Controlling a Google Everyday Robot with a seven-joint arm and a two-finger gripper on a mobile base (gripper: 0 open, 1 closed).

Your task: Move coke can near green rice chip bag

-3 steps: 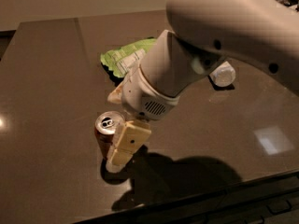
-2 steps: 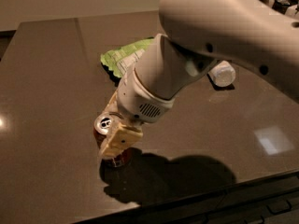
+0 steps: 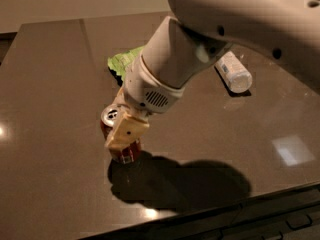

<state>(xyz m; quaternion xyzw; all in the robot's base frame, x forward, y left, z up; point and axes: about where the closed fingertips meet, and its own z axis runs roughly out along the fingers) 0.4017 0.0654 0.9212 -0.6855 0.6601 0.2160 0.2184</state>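
Next, my gripper sets the coke can down upright on the table (image 3: 146, 92), just in front of the green rice chip bag.
The coke can (image 3: 110, 116), red-brown with a silver top, sits between the fingers of my gripper (image 3: 120, 134) at the front left of the dark table. One cream finger (image 3: 126, 130) crosses the can's front side; the other is behind it. The gripper is shut on the can and holds it slightly tilted, just off the table. The green rice chip bag (image 3: 124, 62) lies flat behind the can, mostly hidden by my arm; only its left edge shows.
A clear plastic bottle (image 3: 234, 72) lies on its side at the right, behind the arm. The dark glossy table (image 3: 55, 74) ends at a front edge (image 3: 210, 211) close below the arm's shadow.
The fingers have closed around the can and it has been lifted off the table. The arm has shifted slightly left. Bag and bottle have not moved.
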